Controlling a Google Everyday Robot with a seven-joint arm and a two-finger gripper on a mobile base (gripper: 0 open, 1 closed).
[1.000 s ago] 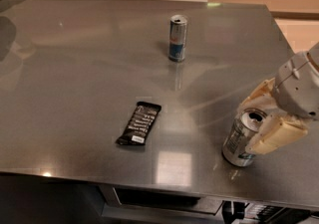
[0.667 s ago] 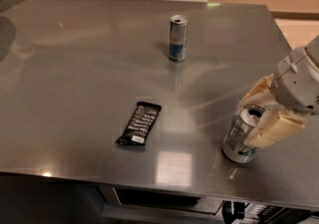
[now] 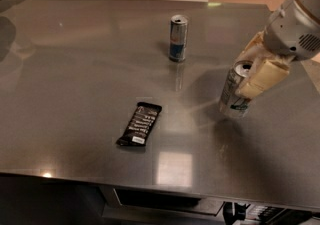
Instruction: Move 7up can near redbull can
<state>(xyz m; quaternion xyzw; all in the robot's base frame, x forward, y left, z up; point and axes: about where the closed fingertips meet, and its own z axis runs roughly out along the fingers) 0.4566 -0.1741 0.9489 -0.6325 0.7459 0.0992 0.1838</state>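
Note:
Next, I put the 7up can down on the steel table (image 3: 199, 69) close beside the redbull can, on my arm's side, with my gripper.
The 7up can (image 3: 233, 92), silver-white with green marks, is on the right side of the steel table (image 3: 75, 69), tilted and apparently lifted slightly off the surface. My gripper (image 3: 251, 70) comes in from the upper right and is shut on the can's upper part, with its cream fingers (image 3: 263, 80) on either side. The redbull can (image 3: 177, 38), slim and blue and silver, stands upright toward the back middle of the table, to the left of and farther back than the held can, well apart from it.
A black wrapped snack bar (image 3: 140, 124) lies flat on the table, in front of and to the left of the redbull can. The table's front edge (image 3: 150, 181) runs along the bottom, its right edge beside my arm.
My gripper, shut on the 7up can, has carried it away from the table's front right, back toward the redbull can. The redbull can and snack bar have not moved.

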